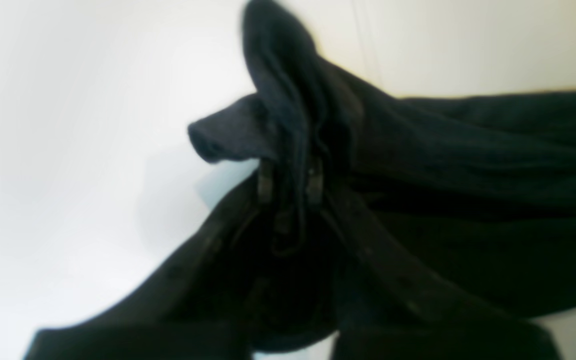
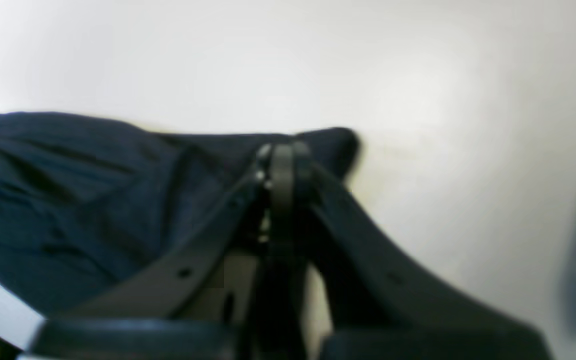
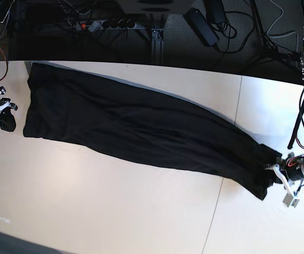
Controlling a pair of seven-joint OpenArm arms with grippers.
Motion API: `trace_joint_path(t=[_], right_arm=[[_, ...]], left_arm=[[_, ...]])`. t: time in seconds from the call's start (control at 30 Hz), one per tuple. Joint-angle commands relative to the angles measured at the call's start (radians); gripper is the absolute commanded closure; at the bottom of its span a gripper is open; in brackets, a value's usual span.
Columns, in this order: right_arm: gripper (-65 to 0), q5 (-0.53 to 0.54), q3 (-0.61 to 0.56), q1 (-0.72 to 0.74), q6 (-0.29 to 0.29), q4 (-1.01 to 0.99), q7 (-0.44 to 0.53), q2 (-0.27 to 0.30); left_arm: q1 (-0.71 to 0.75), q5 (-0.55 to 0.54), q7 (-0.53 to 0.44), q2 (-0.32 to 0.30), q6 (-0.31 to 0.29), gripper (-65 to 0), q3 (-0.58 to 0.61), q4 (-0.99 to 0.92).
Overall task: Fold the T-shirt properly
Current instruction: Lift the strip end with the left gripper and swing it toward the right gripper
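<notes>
My left gripper is holding the bunched end of the T-shirt, and I should let go of it on top of the T-shirt's own middle part [image 3: 135,139].
The black T-shirt [image 3: 141,124] lies stretched in a long band across the white table, from the far left down to the near right. At that near right end, my left gripper [image 3: 270,170] is shut on a bunched fold of the T-shirt [image 1: 293,115], which rises in a peak between the fingers [image 1: 265,182] of the left gripper [image 1: 290,182]. My right gripper [image 3: 6,120] is shut just left of the shirt's left edge. In the right wrist view the right gripper [image 2: 281,152] meets a corner of the T-shirt [image 2: 68,190]; a pinch on it does not show.
The table [image 3: 114,206] has a seam [image 3: 228,153] running front to back. Behind its far edge are a power strip [image 3: 107,24], a black adapter [image 3: 202,18] and loose cables. Arm bases and wiring stand at both table ends.
</notes>
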Motion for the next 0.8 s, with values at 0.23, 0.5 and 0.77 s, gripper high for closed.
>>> trace_joint_path(t=[0.23,0.5,0.77], right_arm=[[0.0,0.019,0.011,0.009,0.069,0.016,0.012,0.022],[0.0,0.019,0.011,0.009,0.069,0.016,0.013,0.022],[0.0,0.009,0.011,0.009,0.069,0.015,0.013,0.022]], left_arm=[[-0.121,-0.027,0.061,-0.035,0.003,0.0,0.177,0.167],[-0.064,-0.061,0.24,-0.014,0.063,0.0,0.373,0.591],[0.015,-0.053,0.24,0.151,0.077,0.0,0.438,0.673]])
